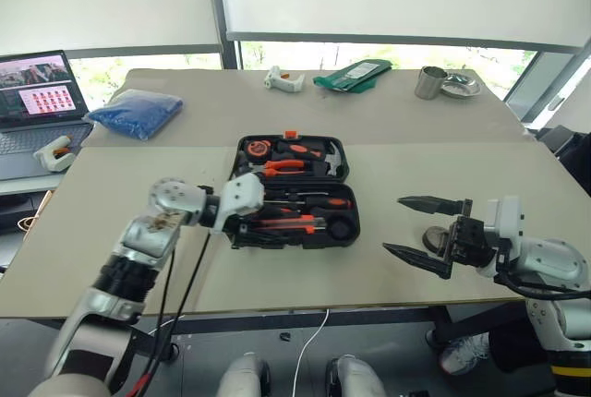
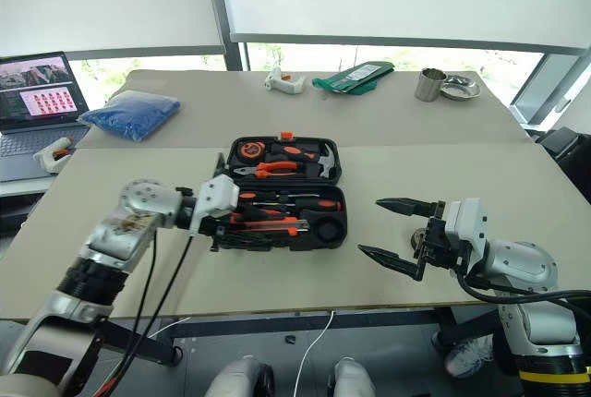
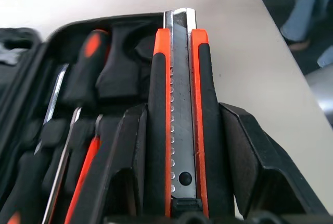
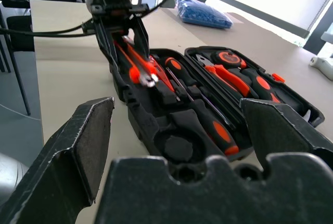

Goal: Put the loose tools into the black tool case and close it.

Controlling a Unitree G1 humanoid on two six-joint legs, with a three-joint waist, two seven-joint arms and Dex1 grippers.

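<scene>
I should release the utility knife from my left gripper in the nearest slot of the black tool case (image 1: 285, 234) (image 3: 143, 140), beside the screwdrivers. The knife is now over the case's near half.
The black tool case (image 1: 354, 231) lies open in the middle of the table, lid half to the far side. My left gripper (image 1: 275, 222) hangs over the case's near half, shut on the orange-and-black utility knife (image 3: 180, 125), which runs lengthwise between the fingers (image 3: 260, 156). Black-and-orange screwdrivers (image 4: 208, 120) lie in the moulded slots beside it. Right of the case, my right gripper (image 1: 392, 224) stands open above the table and holds nothing. A small grey round roll (image 1: 432, 235) lies on the table just behind its fingers, partly hidden.
Orange-handled pliers (image 1: 284, 166) and a hammer (image 1: 328, 159) sit in the lid half. At the back are a blue bag (image 1: 137, 111), a white glue gun (image 1: 282, 78), a green pouch (image 1: 353, 74) and a metal cup (image 1: 429, 83). A laptop (image 1: 37, 102) stands far left.
</scene>
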